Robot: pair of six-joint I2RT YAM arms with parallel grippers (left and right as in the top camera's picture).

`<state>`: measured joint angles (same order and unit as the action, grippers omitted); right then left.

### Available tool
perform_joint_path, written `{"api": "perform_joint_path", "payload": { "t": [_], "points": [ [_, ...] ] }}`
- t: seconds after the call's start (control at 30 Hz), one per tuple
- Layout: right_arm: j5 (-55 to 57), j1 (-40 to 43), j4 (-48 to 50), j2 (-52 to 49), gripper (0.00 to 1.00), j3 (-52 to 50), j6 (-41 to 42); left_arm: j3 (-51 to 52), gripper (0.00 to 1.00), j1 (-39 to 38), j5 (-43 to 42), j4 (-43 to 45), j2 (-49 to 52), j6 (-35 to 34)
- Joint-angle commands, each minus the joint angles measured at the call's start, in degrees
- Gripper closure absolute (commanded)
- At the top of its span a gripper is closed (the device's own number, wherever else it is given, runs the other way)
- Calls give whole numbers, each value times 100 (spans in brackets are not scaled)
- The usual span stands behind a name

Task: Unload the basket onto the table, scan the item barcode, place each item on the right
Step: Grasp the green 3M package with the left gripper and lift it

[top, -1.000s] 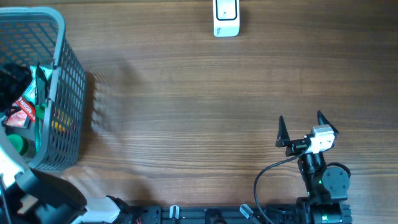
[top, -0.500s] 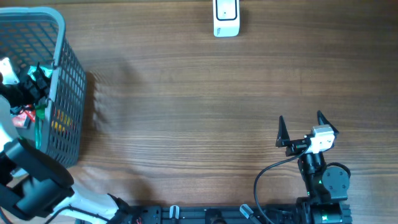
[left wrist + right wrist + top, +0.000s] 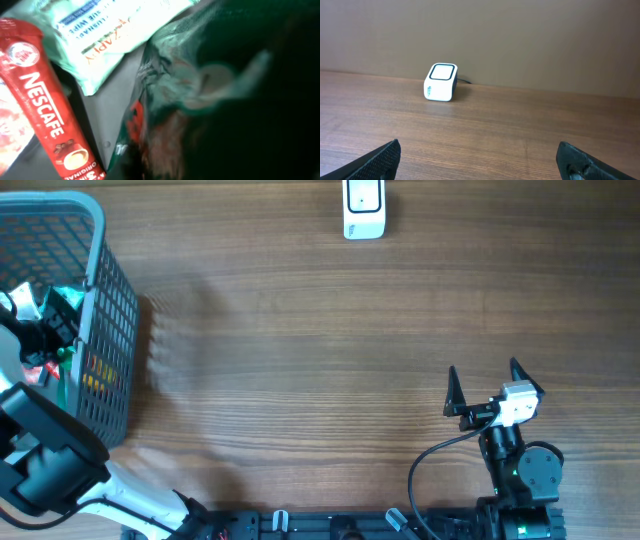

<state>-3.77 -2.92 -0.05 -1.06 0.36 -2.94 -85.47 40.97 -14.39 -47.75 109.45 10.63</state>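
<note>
My left gripper has the dark green crinkled packet. The packet is still down inside the mesh basket. It will let go of the packet on the bare table (image 3: 355,394) between the basket and my right gripper.
My left gripper (image 3: 48,328) is down inside the grey mesh basket (image 3: 110,330) at the table's left edge. It is shut on a dark green crinkled packet (image 3: 200,75) that fills the left wrist view and hides the fingers. From overhead a bit of the green packet (image 3: 66,302) shows beside the gripper. A red Nescafe sachet (image 3: 42,100) and a pale green wipes pack (image 3: 110,30) lie beside it in the basket. The white barcode scanner (image 3: 363,208) stands at the far edge and also faces the right wrist as scanner (image 3: 441,81). My right gripper (image 3: 485,387) rests open and empty near the front right.
The basket holds more packets, among them a yellow one (image 3: 95,375) behind the mesh wall. The right arm's base and cable (image 3: 430,465) sit at the front edge. Bare wooden table (image 3: 320,360) stretches between basket, scanner and right gripper.
The left arm has pushed further into the basket and its gripper has gone from open to shut on the green packet. The right arm has not moved.
</note>
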Motion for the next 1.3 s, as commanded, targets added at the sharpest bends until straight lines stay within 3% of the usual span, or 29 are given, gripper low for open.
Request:
{"api": "perform_joint_path", "payload": {
  "t": [0.0,0.17,0.37,0.6,0.7,0.77,1.03,1.13,1.27],
  "points": [
    [83,-28,11,-11,0,-4,-52,-691,96,31,-11,-7,-638,-483],
    [83,-28,11,-11,0,-4,-50,-1967,96,96,-11,2,-1563,-1541],
    [83,-28,11,-11,0,-4,-50,-2669,96,90,-208,203,-2516,-2533],
    [83,-28,11,-13,0,-4,-50,-2667,96,70,-2579,601,-3305,-3668],
    [83,-28,11,-11,0,-4,-50,-2667,96,-181,-3744,483,-3381,-3679],
    [83,-28,11,-11,0,-4,-50,-2667,96,-492,-4098,111,-3379,-3595],
    [83,-28,11,-13,0,-4,-52,-2649,96,-2345,-3746,-1961,-3047,-1812],
    [85,-28,11,-11,0,-4,-48,-2500,96,-3263,-3233,-2321,-2811,-1464],
    [83,-28,11,-11,0,-4,-50,-2048,96,-4179,-2942,-2168,-2522,-1467]
  ]
}}
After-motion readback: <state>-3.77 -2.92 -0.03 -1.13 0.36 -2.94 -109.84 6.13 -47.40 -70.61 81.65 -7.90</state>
